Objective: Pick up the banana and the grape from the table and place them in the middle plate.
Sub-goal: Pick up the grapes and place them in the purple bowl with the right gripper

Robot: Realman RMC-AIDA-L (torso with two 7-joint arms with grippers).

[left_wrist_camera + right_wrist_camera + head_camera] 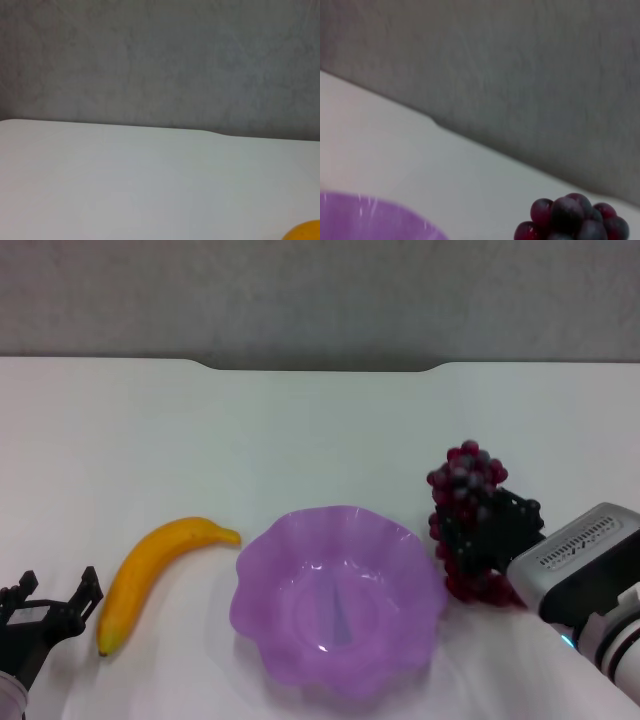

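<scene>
Next, I release the grape bunch with my right gripper around the center of the purple scalloped middle plate [346, 592]. The grape bunch is still held in the air off to the right side of that plate.
The yellow banana [160, 575] lies on the white table [300, 440] left of the purple scalloped middle plate [300, 540], which holds nothing. Only the banana's tip [306, 231] enters the left wrist view. My left gripper [58, 592] stands open low at the front left, just left of the banana's near end and apart from it. The dark red grape bunch [468, 472] is held in the air right of the plate. My right gripper [490, 528] holds the middle of the bunch, hiding part of it. The right wrist view shows the grape top [572, 220] and the plate rim [370, 220].
The table's far edge has a shallow notch [320, 367] before a grey wall [320, 290]. My right arm's white and grey wrist [590, 570] fills the front right corner. Bare tabletop stretches behind the fruit and plate.
</scene>
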